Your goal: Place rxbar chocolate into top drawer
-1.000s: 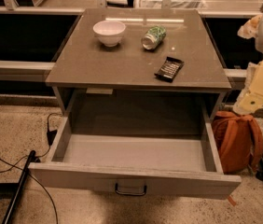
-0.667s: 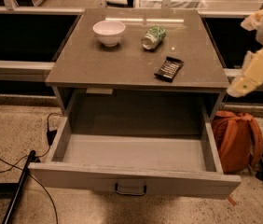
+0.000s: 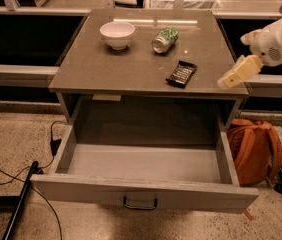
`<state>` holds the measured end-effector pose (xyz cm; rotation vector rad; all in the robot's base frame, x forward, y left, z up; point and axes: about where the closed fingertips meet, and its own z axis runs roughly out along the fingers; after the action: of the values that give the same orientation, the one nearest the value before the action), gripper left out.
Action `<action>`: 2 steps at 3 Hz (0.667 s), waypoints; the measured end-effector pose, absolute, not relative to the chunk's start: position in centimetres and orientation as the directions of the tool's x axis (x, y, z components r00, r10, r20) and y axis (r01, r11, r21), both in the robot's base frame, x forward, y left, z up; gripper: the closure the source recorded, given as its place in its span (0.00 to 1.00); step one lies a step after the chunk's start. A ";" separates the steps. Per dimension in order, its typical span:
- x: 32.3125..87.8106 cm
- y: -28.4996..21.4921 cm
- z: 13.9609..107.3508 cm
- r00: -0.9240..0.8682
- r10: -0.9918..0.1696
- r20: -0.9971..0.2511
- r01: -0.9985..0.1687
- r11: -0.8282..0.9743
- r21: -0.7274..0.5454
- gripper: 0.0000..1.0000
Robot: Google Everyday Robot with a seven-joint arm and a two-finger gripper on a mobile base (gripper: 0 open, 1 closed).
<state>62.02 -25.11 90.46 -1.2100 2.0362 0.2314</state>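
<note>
The middle of the rxbar chocolate (image 3: 182,74) lies near the front edge of the grey table top, and my gripper will close on it.
The rxbar chocolate (image 3: 182,74), a flat black wrapper with white lettering, lies on the grey table top (image 3: 106,69) near its front right. The top drawer (image 3: 146,163) is pulled wide open below the table and is empty; its dark handle (image 3: 140,203) is on the front panel. My gripper (image 3: 234,74), cream-coloured on a white arm (image 3: 276,41), hangs over the table's right front corner, to the right of the bar and apart from it.
A white bowl (image 3: 117,34) and a green-patterned can (image 3: 164,39) on its side sit at the back of the table. An orange backpack (image 3: 255,149) stands on the floor right of the drawer. Cables (image 3: 11,176) lie on the floor at left.
My arm has come down from beside the table's right side and moved left, so the gripper is now at table-top height near the right front corner. The bar and drawer have not moved.
</note>
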 end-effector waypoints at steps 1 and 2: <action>66.0 -23.8 87.5 -0.291 -0.622 -0.727 -0.818 0.555 -0.148 0.00; 69.2 -21.5 85.0 -0.285 -0.597 -0.750 -0.840 0.533 -0.104 0.00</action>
<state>69.18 -21.52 85.02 -1.1638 2.0020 0.4017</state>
